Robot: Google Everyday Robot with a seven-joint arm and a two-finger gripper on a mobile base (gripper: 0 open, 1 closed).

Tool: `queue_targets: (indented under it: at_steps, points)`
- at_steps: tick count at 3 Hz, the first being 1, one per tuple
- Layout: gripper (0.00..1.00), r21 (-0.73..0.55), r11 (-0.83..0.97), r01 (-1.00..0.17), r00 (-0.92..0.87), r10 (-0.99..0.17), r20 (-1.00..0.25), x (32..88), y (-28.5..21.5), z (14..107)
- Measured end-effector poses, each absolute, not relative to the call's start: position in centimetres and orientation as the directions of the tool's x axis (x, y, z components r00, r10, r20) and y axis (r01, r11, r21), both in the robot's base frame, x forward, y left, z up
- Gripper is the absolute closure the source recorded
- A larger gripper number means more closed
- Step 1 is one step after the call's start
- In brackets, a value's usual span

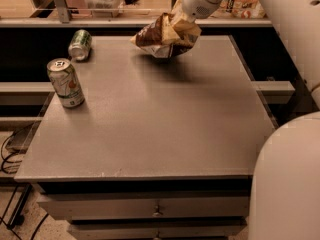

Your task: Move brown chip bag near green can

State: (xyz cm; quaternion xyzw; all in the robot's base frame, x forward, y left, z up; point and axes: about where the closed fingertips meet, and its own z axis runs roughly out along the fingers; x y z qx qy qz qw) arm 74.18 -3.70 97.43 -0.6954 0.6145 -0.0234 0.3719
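Next, my gripper lets go of the brown chip bag at the table's far edge, close beside the green can [114, 45].
The brown chip bag [161, 36] hangs crumpled in the air above the far middle of the grey table [150, 114]. My gripper [182, 26] is shut on the bag's right end and holds it off the surface, with a shadow beneath. The green can [80, 44] lies on its side at the table's far left corner, well to the left of the bag.
A paler whitish-green can with a red spot [65, 82] stands upright at the left edge, in front of the green can. My white arm [285, 174] fills the lower right. A shelf with packages [240, 1] runs behind the table. Drawers sit below the tabletop.
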Motion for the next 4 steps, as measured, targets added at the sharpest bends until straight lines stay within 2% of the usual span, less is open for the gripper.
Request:
queue_targets:
  at_steps: [1, 2, 4]
  points:
    - [1.00, -0.531, 0.028, -0.847, 0.229, -0.882, -0.413, 74.1, -3.8, 96.7]
    - [1.00, -0.501, 0.059, -0.863, 0.208, -0.863, -0.461, 74.1, -2.0, 95.1]
    - [1.00, -0.479, 0.057, -0.876, 0.253, -0.791, -0.556, 75.8, 4.4, 92.9]
